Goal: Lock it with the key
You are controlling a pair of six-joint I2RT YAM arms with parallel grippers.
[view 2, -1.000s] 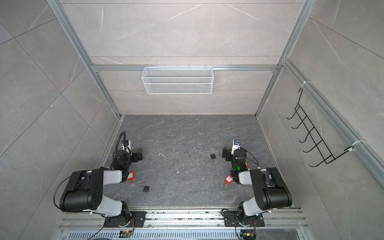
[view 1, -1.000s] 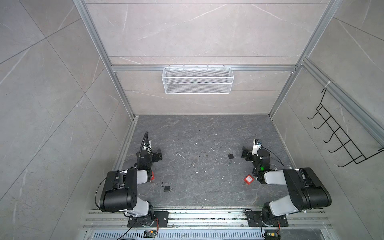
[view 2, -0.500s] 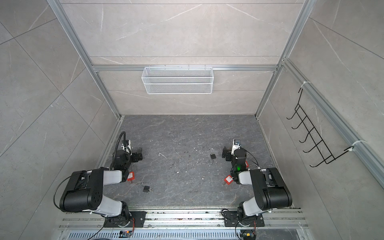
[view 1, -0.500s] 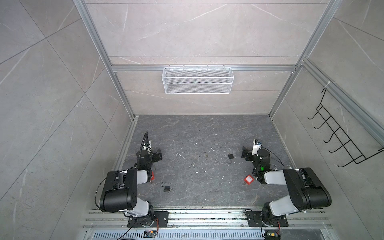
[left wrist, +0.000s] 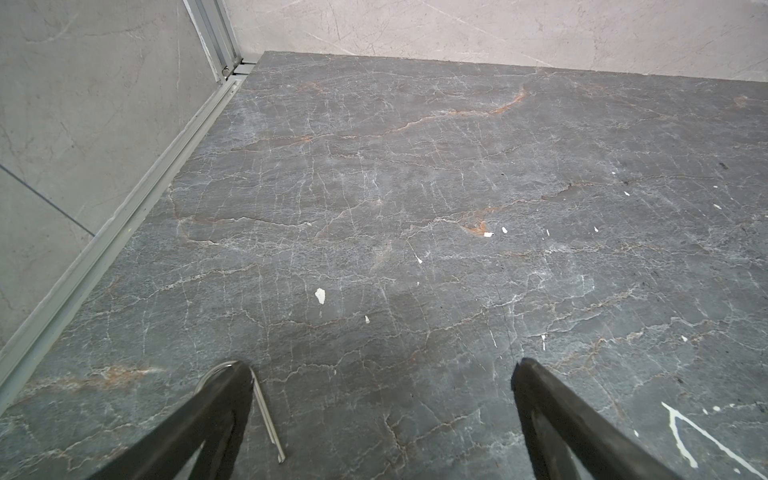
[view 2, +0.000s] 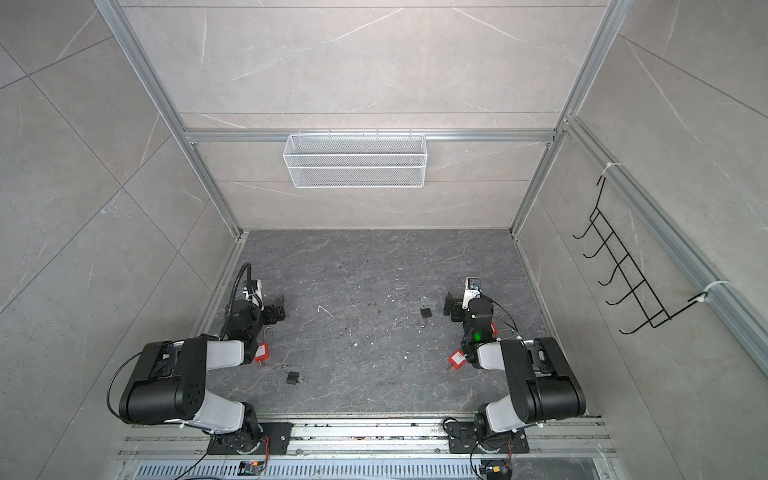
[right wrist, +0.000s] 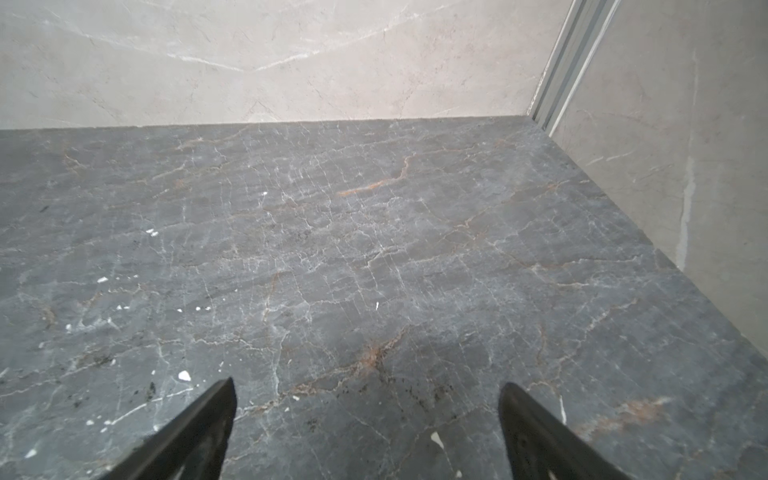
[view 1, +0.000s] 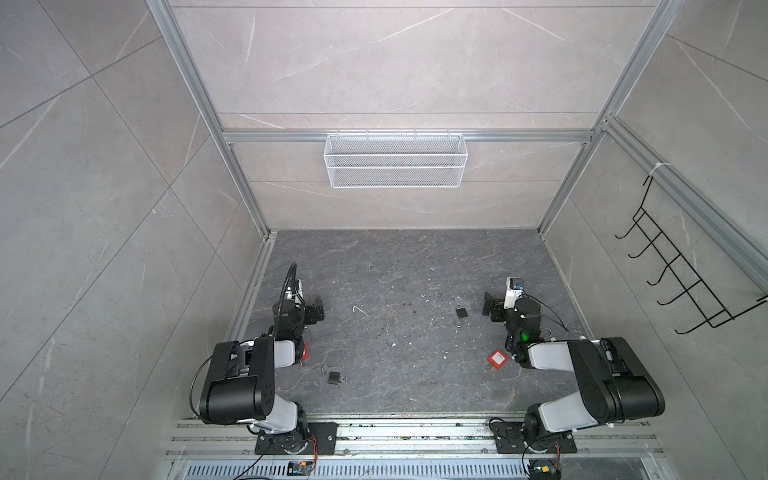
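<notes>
Next, my right gripper goes to the labelled body of the red padlock (view 1: 497, 358) lying nearest to it and closes there.
A small black padlock (view 1: 333, 377) (view 2: 292, 377) with its shackle swung open lies near the front, right of the left arm. A second black padlock (view 1: 460, 313) (view 2: 424, 313) lies beside my right gripper (view 1: 490, 304) (view 2: 451, 305) (right wrist: 368, 384), which is open and empty just above the floor. My left gripper (view 1: 316, 309) (view 2: 277, 311) (left wrist: 380, 365) is open and empty too. A silver shackle (left wrist: 266, 415) lies on the floor below its fingers. The key is too small to make out in any view.
A red padlock (view 1: 497, 359) (view 2: 456, 358) lies by the right arm, and another red padlock (view 2: 260, 352) sits under the left arm. A white wire basket (view 1: 395, 160) hangs on the back wall. A black hook rack (view 1: 681, 274) is on the right wall.
</notes>
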